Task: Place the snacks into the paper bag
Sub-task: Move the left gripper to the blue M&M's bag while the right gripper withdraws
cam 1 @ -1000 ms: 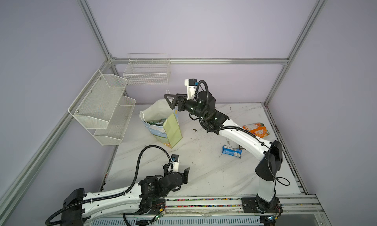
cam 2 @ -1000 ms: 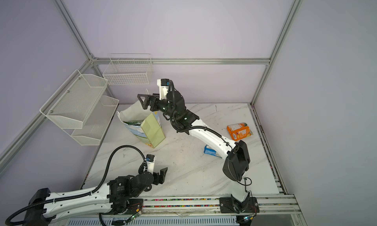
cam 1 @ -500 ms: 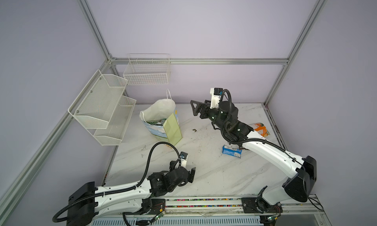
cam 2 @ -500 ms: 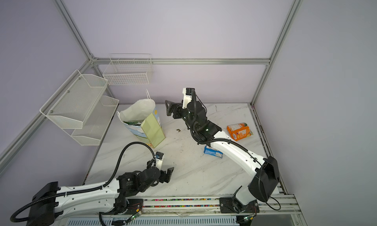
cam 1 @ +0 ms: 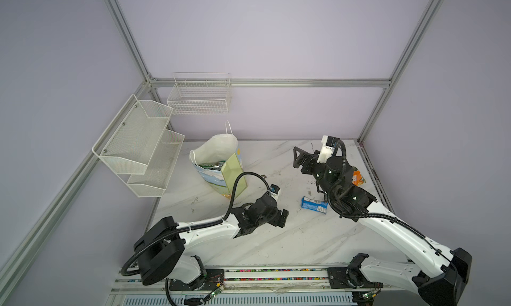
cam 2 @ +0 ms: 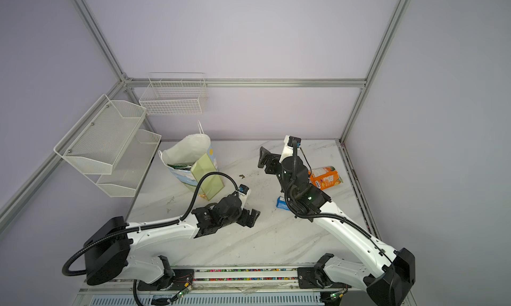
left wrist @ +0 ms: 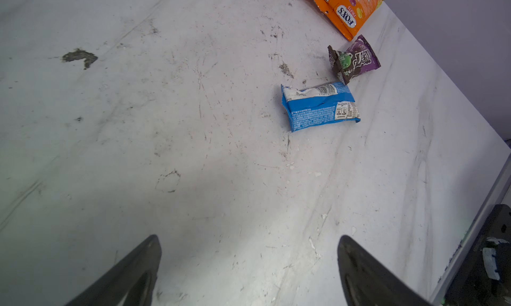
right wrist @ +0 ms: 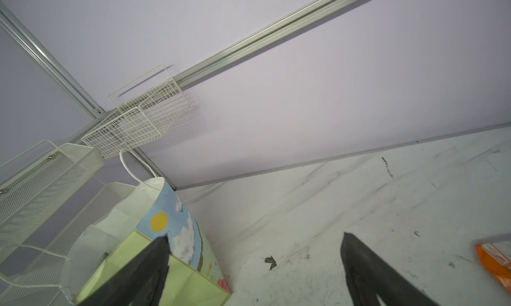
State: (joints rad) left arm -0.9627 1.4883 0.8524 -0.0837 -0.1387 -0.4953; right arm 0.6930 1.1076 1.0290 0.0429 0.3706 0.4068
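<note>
My left gripper should grab the blue packet's end [cam 1: 303, 205] [left wrist: 292, 126] that is farthest from the dark purple wrapper, at its lower corner.
The paper bag [cam 1: 218, 166] [cam 2: 193, 163] [right wrist: 177, 235] stands upright at the back left of the marble table, with green packets [cam 1: 211, 165] showing inside it. A blue packet [cam 1: 313, 205] [cam 2: 281, 203] [left wrist: 320, 105] lies mid-right on the table. An orange packet [cam 1: 357, 178] [cam 2: 325, 178] [left wrist: 345, 6] [right wrist: 495, 263] lies further right. A dark purple wrapper [left wrist: 355, 60] lies between them in the left wrist view. My left gripper [cam 1: 282, 218] [cam 2: 253, 217] [left wrist: 249, 241] is open and empty, low over the table, left of the blue packet. My right gripper [cam 1: 297, 158] [cam 2: 262, 156] [right wrist: 254, 238] is open, empty and raised right of the bag.
A white wire basket [cam 1: 199, 97] hangs on the back wall and a two-tier mesh shelf [cam 1: 138, 141] on the left wall. A small dark worn mark shows on the table right of the bag. The right arm partly hides the snacks in both top views.
My right gripper has drawn back from above the bag's mouth to the right, still open. My left arm has reached forward and right toward the table's middle.
</note>
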